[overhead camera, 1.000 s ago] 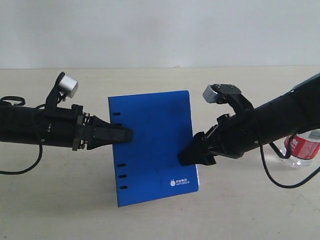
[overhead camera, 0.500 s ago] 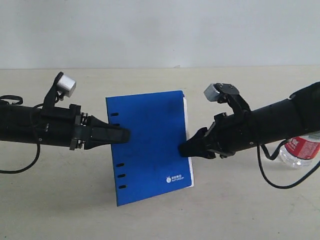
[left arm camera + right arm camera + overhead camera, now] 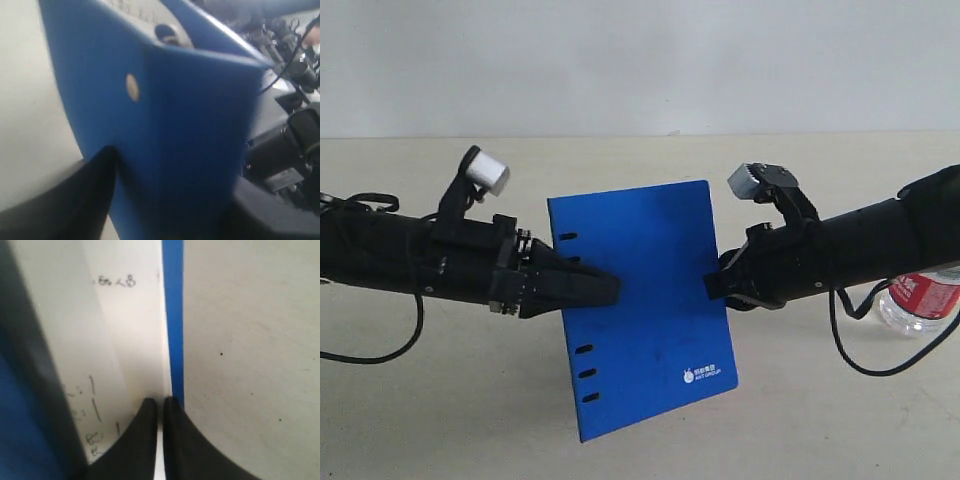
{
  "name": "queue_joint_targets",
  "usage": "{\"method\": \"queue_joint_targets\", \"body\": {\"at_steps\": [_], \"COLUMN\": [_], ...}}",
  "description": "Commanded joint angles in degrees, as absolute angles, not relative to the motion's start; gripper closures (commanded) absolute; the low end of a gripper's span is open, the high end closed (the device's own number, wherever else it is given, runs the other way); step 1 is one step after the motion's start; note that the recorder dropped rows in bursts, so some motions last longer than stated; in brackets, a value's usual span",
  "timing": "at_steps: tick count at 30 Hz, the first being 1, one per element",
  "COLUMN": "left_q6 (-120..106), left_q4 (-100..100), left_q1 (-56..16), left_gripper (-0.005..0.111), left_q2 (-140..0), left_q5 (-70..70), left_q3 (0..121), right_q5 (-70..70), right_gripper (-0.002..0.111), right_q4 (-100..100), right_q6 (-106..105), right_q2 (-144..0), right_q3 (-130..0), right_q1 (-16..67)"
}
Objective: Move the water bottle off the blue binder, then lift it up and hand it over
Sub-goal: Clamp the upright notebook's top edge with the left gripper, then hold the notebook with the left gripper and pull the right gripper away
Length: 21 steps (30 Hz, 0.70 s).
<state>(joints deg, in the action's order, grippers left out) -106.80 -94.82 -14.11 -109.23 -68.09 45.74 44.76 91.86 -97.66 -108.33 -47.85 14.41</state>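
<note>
My left gripper is holding the blue binder's spine crookedly. It should open wider, straighten on the spine (image 3: pixel 185 187) and close again, while my right gripper next lets go of the opposite edge and pulls away.
The blue binder (image 3: pixel 655 270) stands upright off the table, held between my two arms. My left gripper (image 3: pixel 610 290) is shut on its slotted spine edge; in the left wrist view the blue binder (image 3: pixel 200 115) fills the space between the dark fingers (image 3: pixel 75 200). My right gripper (image 3: pixel 715 285) meets the opposite edge, its tip hidden behind the cover. There the fingers (image 3: pixel 145 430) are pinched almost together on the binder's blue cover edge (image 3: pixel 173 315) beside white pages (image 3: pixel 125 340). The water bottle (image 3: pixel 920 298) lies on the table at far right, behind the right arm.
A beige table (image 3: pixel 440 420) stretches beneath both arms, backed by a pale wall (image 3: pixel 640 60). Black cables (image 3: pixel 865 360) loop under the right arm near the bottle, and another cable (image 3: pixel 380 355) hangs below the left arm.
The left arm has pushed rightward and carried the binder with it. The binder's far edge now covers the right gripper's tip. The right arm and bottle have barely moved.
</note>
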Motion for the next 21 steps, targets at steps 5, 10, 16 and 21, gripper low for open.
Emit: {"method": "queue_joint_targets", "body": {"at_steps": [5, 10, 16, 21], "left_q6": [-110.59, -110.59, -111.56, -112.28], "left_q4": [-99.95, -99.95, -99.95, -99.95], "left_q1": [-18.66, -18.66, -18.66, -18.66], "left_gripper": [0.060, 0.061, 0.102, 0.102], "left_q2": [-109.34, -110.19, -111.76, -110.05], "left_q5": [-65.83, -65.77, -65.77, -65.77], "left_q3": [45.92, 45.92, 45.92, 46.07], "right_q5": [55.64, 55.89, 56.30, 55.71], "right_gripper": [0.108, 0.108, 0.108, 0.099], "right_q4": [92.07, 91.48, 91.26, 91.26], "right_q6": [-97.96, -97.80, -97.80, -96.19], "right_q2": [-107.64, -107.64, -107.64, -107.64], "right_q3": [-48.09, -48.09, -48.09, -48.09], "right_q1": [16.62, 16.62, 16.62, 16.62]}}
